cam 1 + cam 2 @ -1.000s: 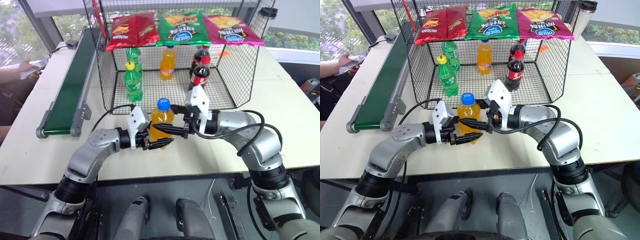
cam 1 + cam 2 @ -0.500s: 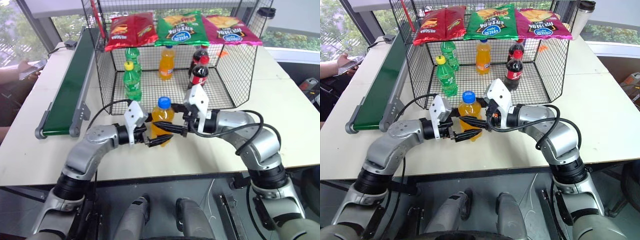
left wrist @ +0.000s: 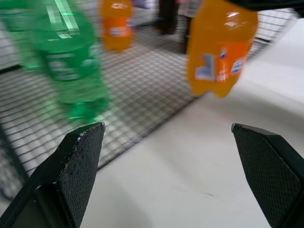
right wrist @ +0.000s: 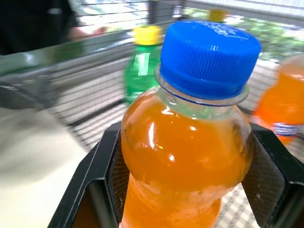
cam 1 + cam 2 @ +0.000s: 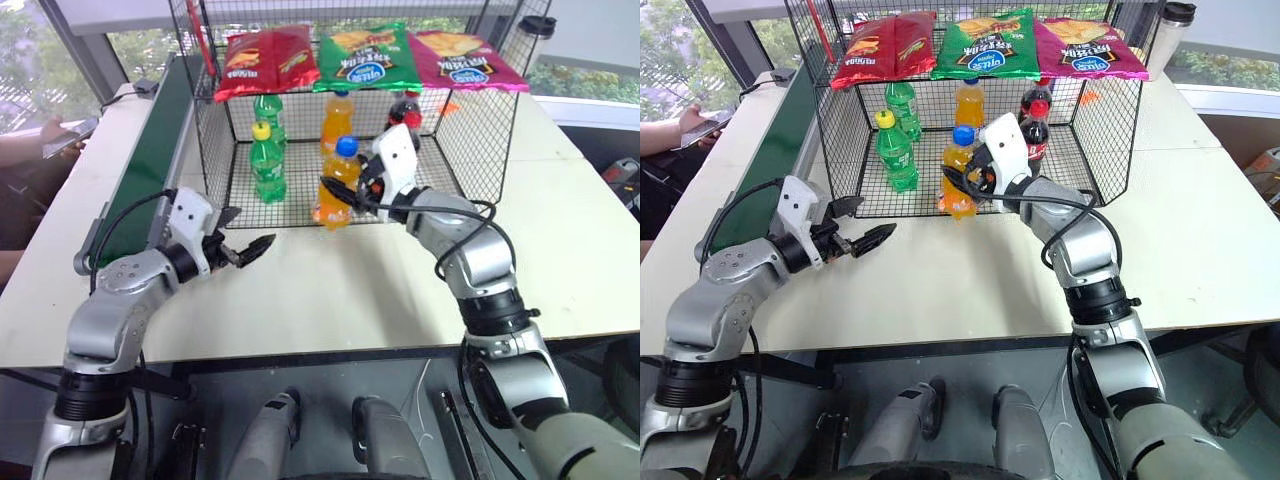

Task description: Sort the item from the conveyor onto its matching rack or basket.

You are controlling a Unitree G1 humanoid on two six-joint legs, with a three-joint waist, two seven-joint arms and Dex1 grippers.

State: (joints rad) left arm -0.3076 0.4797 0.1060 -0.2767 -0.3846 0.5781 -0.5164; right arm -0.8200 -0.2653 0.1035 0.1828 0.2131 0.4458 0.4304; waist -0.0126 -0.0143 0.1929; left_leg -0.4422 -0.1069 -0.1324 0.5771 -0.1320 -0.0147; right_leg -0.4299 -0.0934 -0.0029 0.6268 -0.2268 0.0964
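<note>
My right gripper has the item to place, now hanging tilted at the cage's open front. It will let go of it on the cage's mesh bottom in front of the other orange bottle (image 5: pixel 343 196).
The item, an orange soda bottle (image 5: pixel 336 186) with a blue cap, hangs tilted at the open front of the black wire-mesh cage (image 5: pixel 482 140), just over the edge of its mesh floor. My right gripper (image 5: pixel 334 193) is shut on its body, and its black fingers (image 4: pixel 108 167) hug both sides of the item (image 4: pixel 185 156). Off to the left over the white table, my left gripper (image 5: pixel 244 232) stands open and holds nothing; the item (image 3: pixel 221 47) is well beyond its fingers (image 3: pixel 80 161). The dark green conveyor (image 5: pixel 140 170) runs along the table's left side.
Inside the cage stand green bottles (image 5: pixel 266 165), another orange bottle (image 5: pixel 337 118) and cola bottles (image 5: pixel 403 118). Three chip bags (image 5: pixel 365 55) lie on the sloped top shelf. A person's hand with a phone (image 5: pixel 60 132) shows at far left. White table lies between the arms.
My left gripper let go of the bottle, opened and swung away to the left. My right gripper carried the bottle forward from mid-table to the cage's open front.
</note>
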